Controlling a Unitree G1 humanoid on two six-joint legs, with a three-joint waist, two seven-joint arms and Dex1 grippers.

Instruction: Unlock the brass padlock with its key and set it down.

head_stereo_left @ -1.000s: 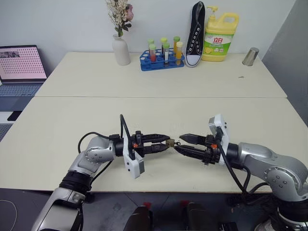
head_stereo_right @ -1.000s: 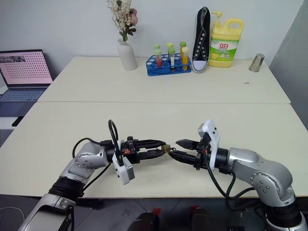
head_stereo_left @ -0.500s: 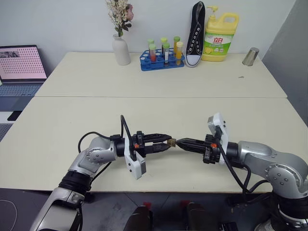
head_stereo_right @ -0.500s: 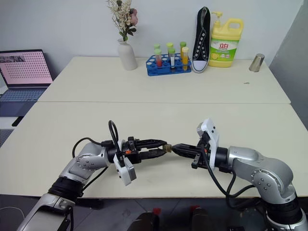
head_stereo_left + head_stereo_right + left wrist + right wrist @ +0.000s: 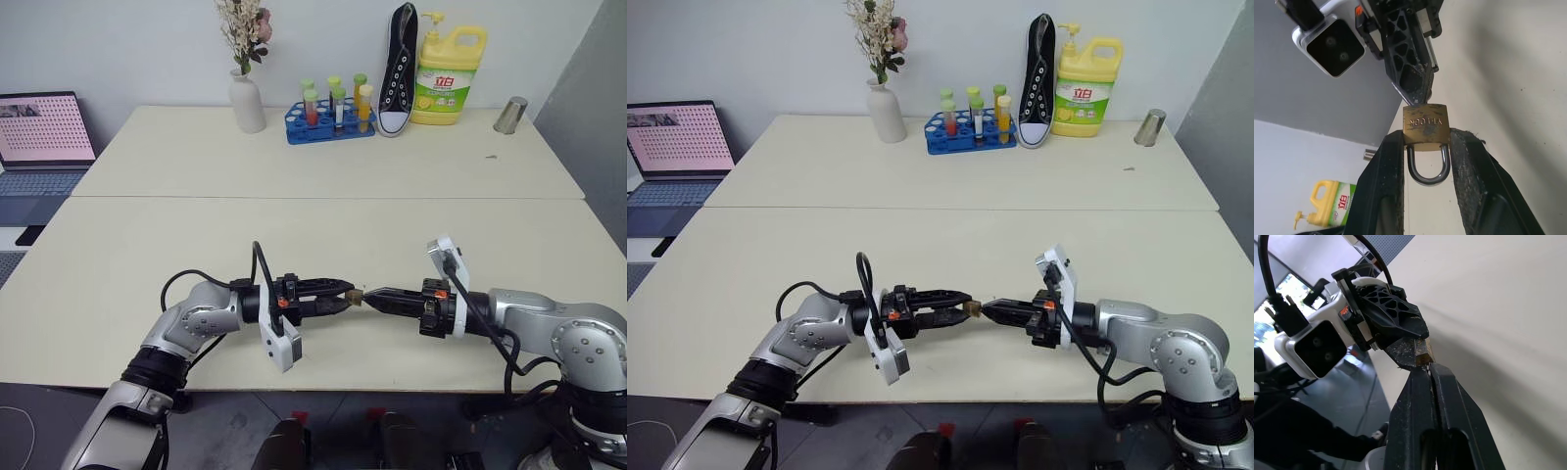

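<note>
My left gripper has the shackle between its fingers, so next my right gripper lets go of the key and grabs the padlock's body (image 5: 355, 297) before my left gripper opens the shackle.
The brass padlock (image 5: 1426, 125) is pinched by its sides between the fingers of my left gripper (image 5: 345, 295), just above the near part of the table (image 5: 294, 235). Its silvery shackle (image 5: 1428, 171) points back into that gripper. My right gripper (image 5: 367, 295) comes level from the opposite side. It is shut, with its fingertips (image 5: 1415, 93) pinching the key in the padlock's end face away from the shackle. The key is mostly hidden between those fingertips. The right wrist view shows the padlock (image 5: 1422, 352) right at the closed tips.
Along the back of the table stand a vase of flowers (image 5: 246, 98), a blue test-tube rack (image 5: 331, 122), a black shoe (image 5: 397, 69), a yellow detergent bottle (image 5: 449, 73) and a metal cup (image 5: 509, 115). A laptop (image 5: 44, 127) sits far left. The table's front edge is just below the grippers.
My right gripper went from open to shut, its tips closing at the padlock's end, and its wrist rolled. The left gripper kept its hold on the padlock and stayed in place.
</note>
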